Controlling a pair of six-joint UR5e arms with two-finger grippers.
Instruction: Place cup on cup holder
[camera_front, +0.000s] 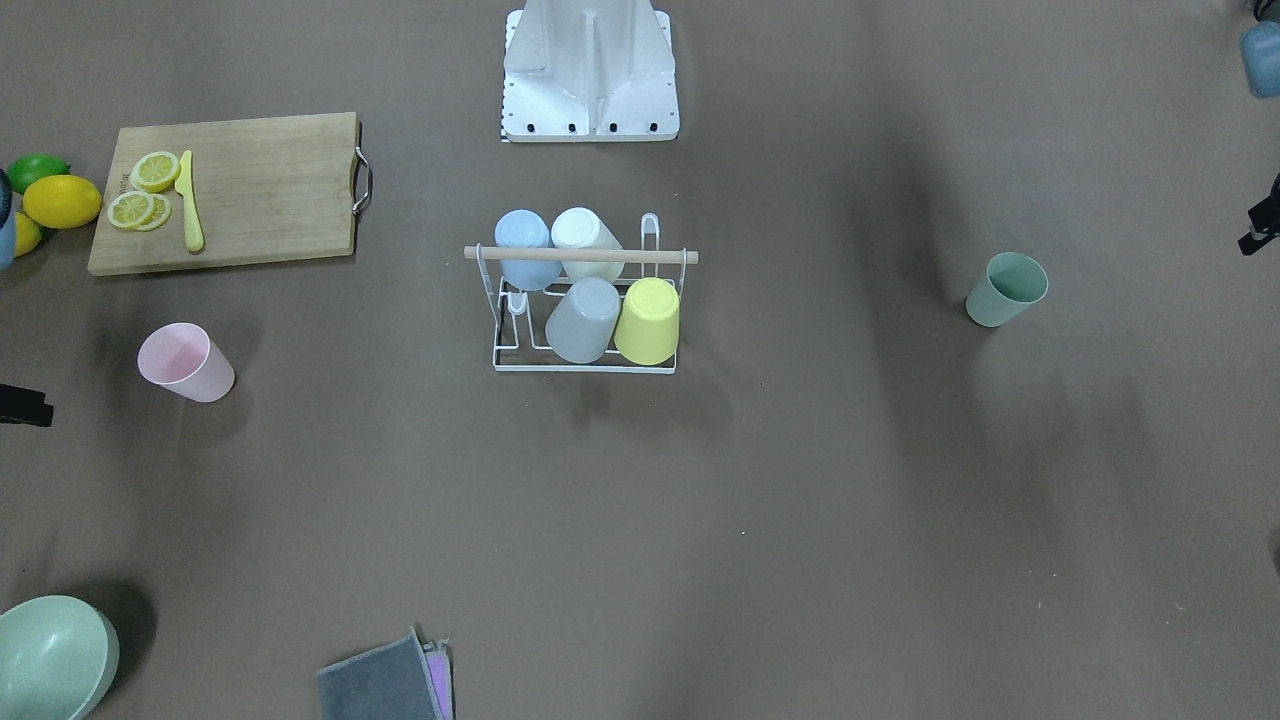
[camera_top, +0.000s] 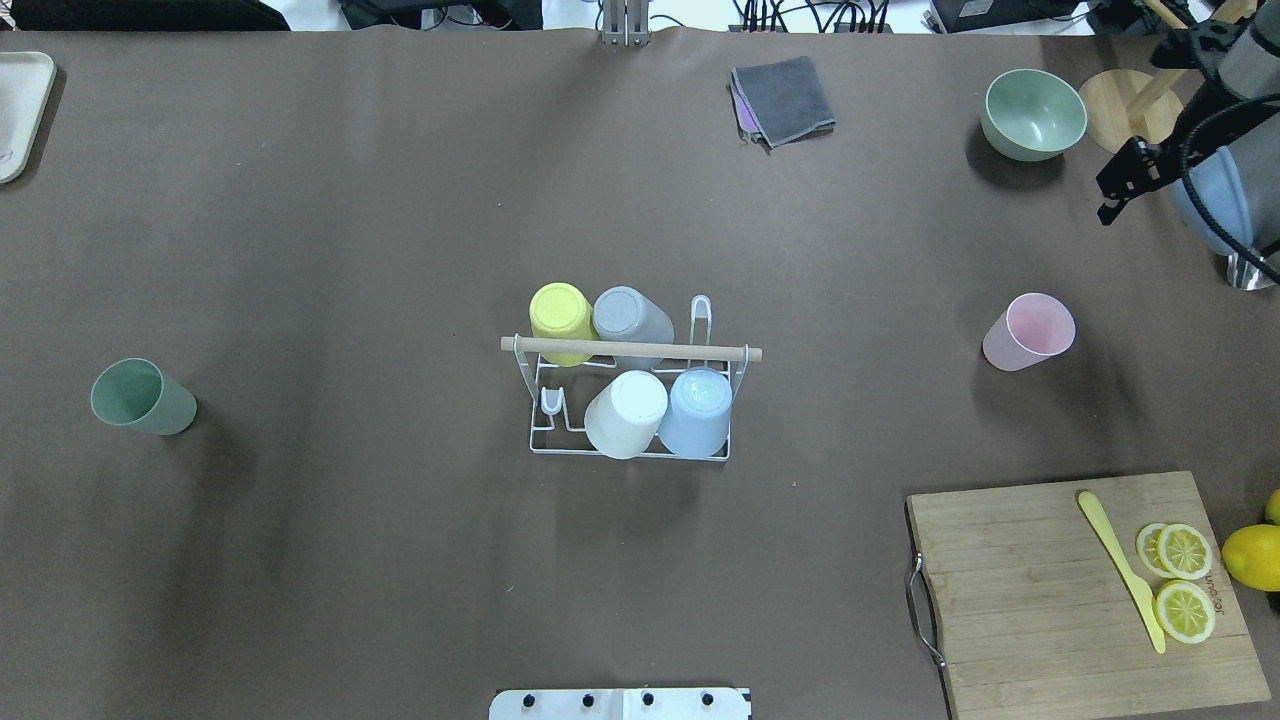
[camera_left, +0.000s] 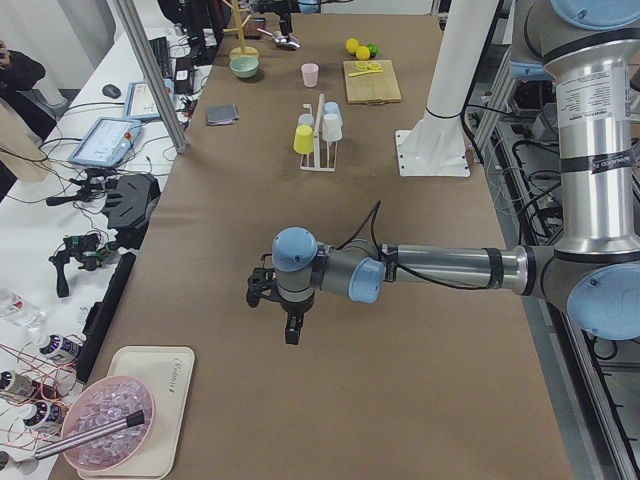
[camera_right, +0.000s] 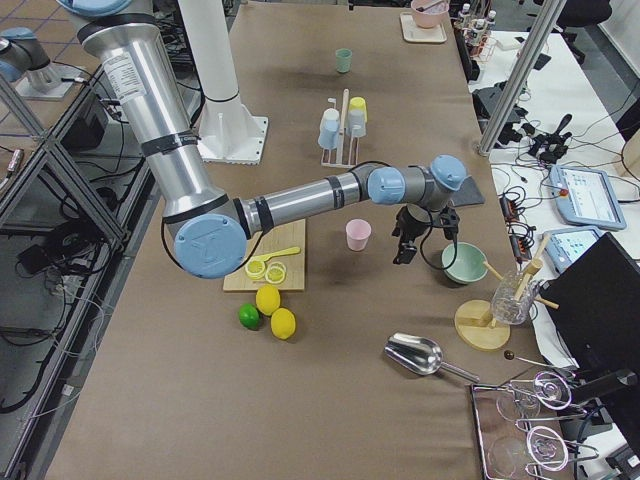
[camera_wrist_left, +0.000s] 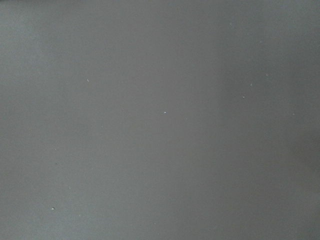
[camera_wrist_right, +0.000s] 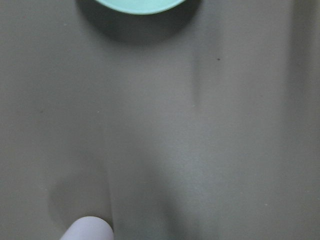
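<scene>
The pink cup's body (camera_front: 204, 372) (camera_wrist_right: 92, 232) is next for my right gripper. It should go there and close around the cup's outer sides.
The cup holder (camera_top: 630, 349), a white wire rack with a wooden handle, stands mid-table and carries a yellow, a grey, a white and a blue cup upside down. A pink cup (camera_top: 1030, 332) stands upright on the robot's right, and a green cup (camera_top: 142, 397) upright on its left. My right gripper (camera_right: 425, 250) hovers beyond the pink cup, near the green bowl (camera_top: 1033, 113); its fingers stand apart and hold nothing. My left gripper (camera_left: 275, 320) hangs over bare table far from the green cup, fingers apart and empty. The right wrist view shows the pink cup's base (camera_wrist_right: 87, 229).
A wooden cutting board (camera_top: 1085, 590) with lemon slices and a yellow knife lies at the near right, with whole lemons beside it. A grey cloth (camera_top: 785, 100) lies at the far edge. A cream tray (camera_top: 20, 110) sits at the far left. The robot's base (camera_front: 590, 90) stands behind the rack.
</scene>
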